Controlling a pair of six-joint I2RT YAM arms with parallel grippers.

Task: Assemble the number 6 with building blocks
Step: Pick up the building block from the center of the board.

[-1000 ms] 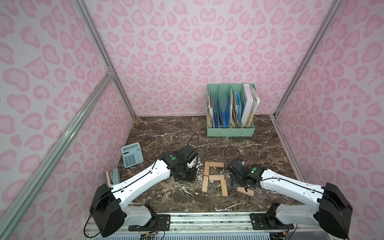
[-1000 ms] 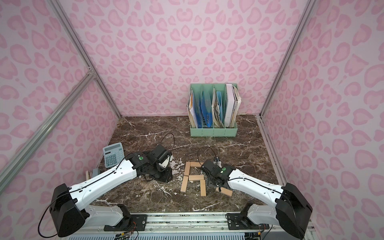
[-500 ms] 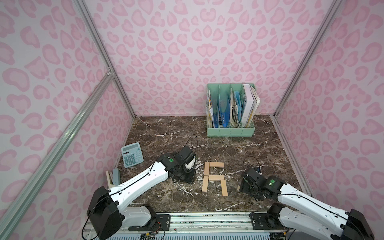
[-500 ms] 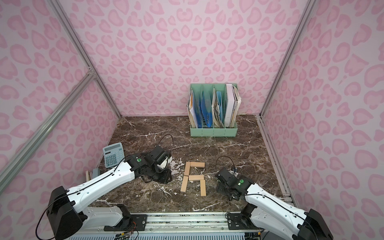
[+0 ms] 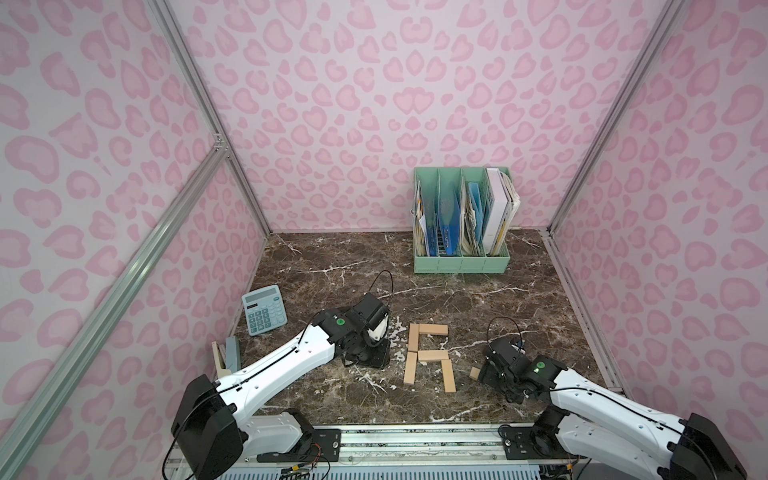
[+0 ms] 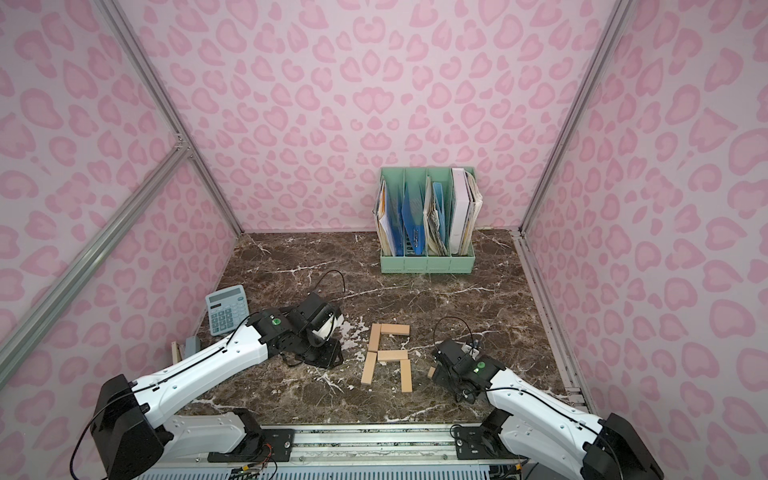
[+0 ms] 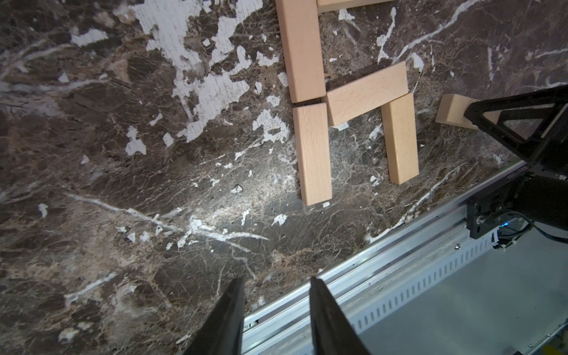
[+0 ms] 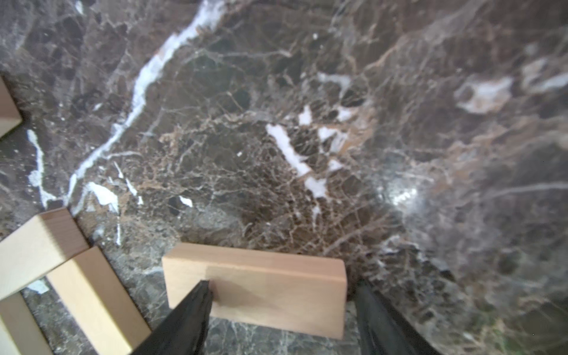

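Observation:
The loose block lies lengthwise across the open fingers of my right gripper, so next I lift clear, turn my right gripper and then pinch the block's long sides [image 8: 254, 258].
Several pale wooden building blocks [image 5: 433, 355] lie flat at the front middle of the table as part of the number 6 [image 6: 392, 355]. Two make a left column, one crosses the top, one crosses the middle, and one runs down on the right. One loose block [image 5: 475, 372] [image 8: 261, 292] lies just right of them. My right gripper [image 5: 484, 370] [image 8: 283, 282] hangs over it, open. One fingertip [image 8: 203, 295] overlaps the block's face and the other stands past its end. My left gripper [image 5: 372, 360] [image 7: 276, 279] hovers left of the figure, narrowly open and empty.
A teal calculator [image 5: 264, 309] and a stapler [image 5: 227, 353] lie by the left wall. A green file organiser [image 5: 461, 262] full of folders stands at the back right. The metal rail [image 5: 415, 436] runs along the front edge, and pink walls close in the sides.
My right arm drew back from the figure's right side and came down over the loose block, which has stayed about where it was. The left arm has barely shifted.

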